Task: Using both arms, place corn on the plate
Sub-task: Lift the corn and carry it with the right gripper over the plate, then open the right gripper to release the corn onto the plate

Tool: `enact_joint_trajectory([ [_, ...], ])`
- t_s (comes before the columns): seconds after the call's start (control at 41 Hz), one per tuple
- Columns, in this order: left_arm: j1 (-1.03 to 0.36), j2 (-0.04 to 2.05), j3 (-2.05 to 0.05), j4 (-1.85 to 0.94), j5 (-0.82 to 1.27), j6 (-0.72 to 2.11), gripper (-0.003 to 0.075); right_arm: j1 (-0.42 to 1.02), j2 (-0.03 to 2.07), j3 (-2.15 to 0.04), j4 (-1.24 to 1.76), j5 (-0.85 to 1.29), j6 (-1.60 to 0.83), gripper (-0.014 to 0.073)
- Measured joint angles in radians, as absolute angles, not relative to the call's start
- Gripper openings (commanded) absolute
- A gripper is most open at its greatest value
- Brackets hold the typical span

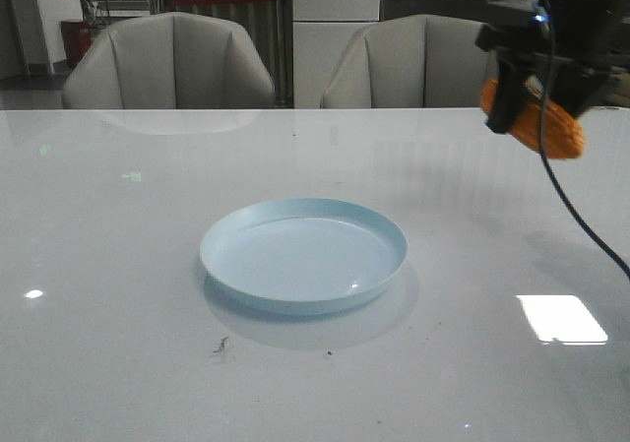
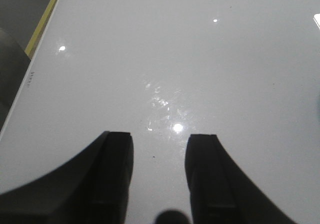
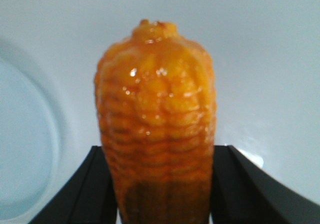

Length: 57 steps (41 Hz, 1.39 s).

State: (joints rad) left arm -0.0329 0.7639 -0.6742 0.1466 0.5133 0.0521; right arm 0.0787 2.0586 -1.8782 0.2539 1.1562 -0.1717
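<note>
Next, I lay the orange corn, still high above the table, across the middle of the pale blue plate (image 1: 297, 243) with my right gripper.
The pale blue plate (image 1: 303, 255) lies in the middle of the white table and holds nothing. My right gripper (image 1: 532, 93) is shut on the orange corn (image 1: 551, 125) and holds it high above the table at the far right, well clear of the plate. In the right wrist view the corn (image 3: 157, 114) fills the space between the two black fingers (image 3: 87, 194), and the plate's rim (image 3: 47, 149) shows beside it. My left gripper (image 2: 157, 144) is open and empty over bare table; it does not show in the front view.
Two grey chairs (image 1: 167, 63) stand behind the table's far edge. A black cable (image 1: 581, 216) hangs from the right arm. In the left wrist view the table's edge (image 2: 30, 79) runs beside the gripper.
</note>
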Motion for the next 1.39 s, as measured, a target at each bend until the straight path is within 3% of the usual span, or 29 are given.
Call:
enact_joint_trajectory([
  [0.537, -0.033, 0.764, -0.674, 0.082, 0.513, 0.052, 0.0330, 0.417, 2.135, -1.973, 0.365, 1.131, -0.259, 0.0068],
  [1.024, -0.033, 0.764, -0.674, 0.078, 0.513, 0.052, 0.0330, 0.458, 2.282, -1.973, 0.361, 1.214, -0.269, 0.0564],
  [1.122, -0.033, 0.764, -0.674, 0.078, 0.513, 0.052, 0.0330, 0.458, 2.282, -1.973, 0.355, 1.214, -0.271, 0.0604],
  [1.39, -0.033, 0.764, -0.674, 0.078, 0.513, 0.052, 0.0330, 0.458, 2.283, -1.980, 0.351, 1.193, -0.271, 0.0603],
])
